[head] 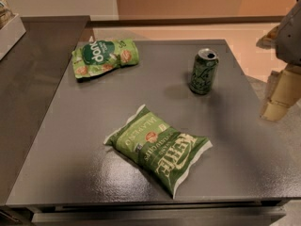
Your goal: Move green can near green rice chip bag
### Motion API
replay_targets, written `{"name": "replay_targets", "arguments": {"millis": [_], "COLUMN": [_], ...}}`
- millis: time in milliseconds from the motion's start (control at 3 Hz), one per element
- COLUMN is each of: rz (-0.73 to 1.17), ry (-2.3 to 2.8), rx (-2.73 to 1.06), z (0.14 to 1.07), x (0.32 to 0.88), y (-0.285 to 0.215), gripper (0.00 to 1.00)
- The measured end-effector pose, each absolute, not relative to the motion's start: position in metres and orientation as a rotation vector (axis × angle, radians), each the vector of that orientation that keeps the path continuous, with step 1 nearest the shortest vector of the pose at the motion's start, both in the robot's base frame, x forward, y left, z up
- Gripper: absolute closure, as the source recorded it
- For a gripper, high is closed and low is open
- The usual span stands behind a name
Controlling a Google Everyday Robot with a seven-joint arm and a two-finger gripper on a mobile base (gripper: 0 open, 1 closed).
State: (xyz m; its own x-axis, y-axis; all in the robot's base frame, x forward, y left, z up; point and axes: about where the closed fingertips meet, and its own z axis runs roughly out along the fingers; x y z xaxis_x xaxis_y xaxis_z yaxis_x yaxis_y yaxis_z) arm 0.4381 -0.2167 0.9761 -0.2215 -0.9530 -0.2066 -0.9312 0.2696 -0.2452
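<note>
The green can will be held by my gripper, which will close around the upper half of the green can [204,65], just below the can's silver top.
The green can [204,71] stands upright at the back right of the dark grey table [84,164]; it is dark green with pale script and a silver top. The green rice chip bag [105,58] lies at the back left, light green with a dark green round patch and white letters. My gripper [281,97] hangs at the right edge of the view, beige, to the right of the can and a good way from it. Nothing is seen in it.
A larger light green bag with white edges and "KETTLE" lettering [159,148] lies in the front middle of the table. A second dark counter [33,65] joins on the left, with a white box [10,32] at its far left corner.
</note>
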Motion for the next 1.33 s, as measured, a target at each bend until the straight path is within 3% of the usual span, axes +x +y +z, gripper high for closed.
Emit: {"name": "replay_targets", "arguments": {"millis": [667,1333], "rz": [-0.088,-0.001], "ry": [2.218,2.198], "rx": [-1.685,-1.51], "z": [0.976,0.967], "x": [0.457,0.519], "y": [-0.218,-0.214], "gripper": [0.0,0.0]}}
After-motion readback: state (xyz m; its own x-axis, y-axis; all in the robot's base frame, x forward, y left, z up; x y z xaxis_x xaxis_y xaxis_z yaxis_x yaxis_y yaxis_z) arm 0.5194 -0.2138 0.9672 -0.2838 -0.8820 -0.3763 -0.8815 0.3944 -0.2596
